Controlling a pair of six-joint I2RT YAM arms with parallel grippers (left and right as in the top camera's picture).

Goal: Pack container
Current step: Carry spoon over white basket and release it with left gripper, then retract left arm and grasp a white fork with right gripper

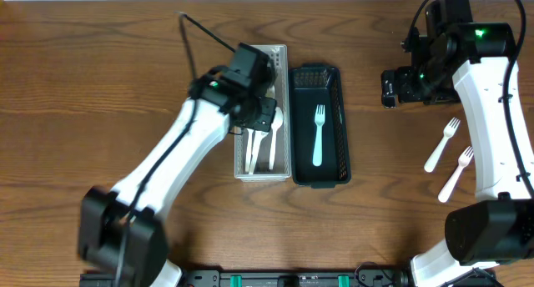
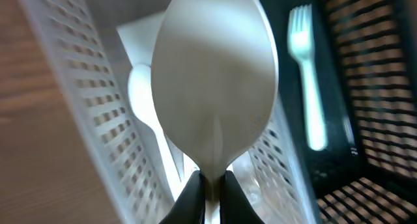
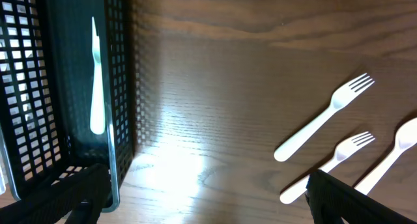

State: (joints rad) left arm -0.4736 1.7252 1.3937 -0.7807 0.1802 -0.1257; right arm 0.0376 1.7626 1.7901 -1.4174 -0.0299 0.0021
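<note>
The white fork nearer the black basket is next for my right gripper, which should go to it and close on the fork's handle [image 1: 445, 139] [image 3: 330, 112], just behind the fork's tines.
My left gripper [image 2: 210, 185] is shut on the handle of a white plastic spoon [image 2: 214, 74], held over the white basket [image 1: 285, 87], which holds several white utensils [image 1: 260, 149]. The black basket [image 1: 340, 137] beside it holds one pale green fork [image 1: 318, 135], also seen in the left wrist view [image 2: 306, 74] and right wrist view [image 3: 96, 81]. My right gripper [image 1: 399, 85] is open and empty above bare table right of the black basket. Two white forks [image 1: 440, 145] [image 1: 455, 173] lie at the right; they show in the right wrist view [image 3: 322, 117] [image 3: 329, 165].
The wooden table [image 1: 100, 95] stretches left of the baskets. A third white utensil [image 3: 391, 155] lies at the right edge of the right wrist view. A black cable [image 1: 209, 35] runs over the table behind the left arm.
</note>
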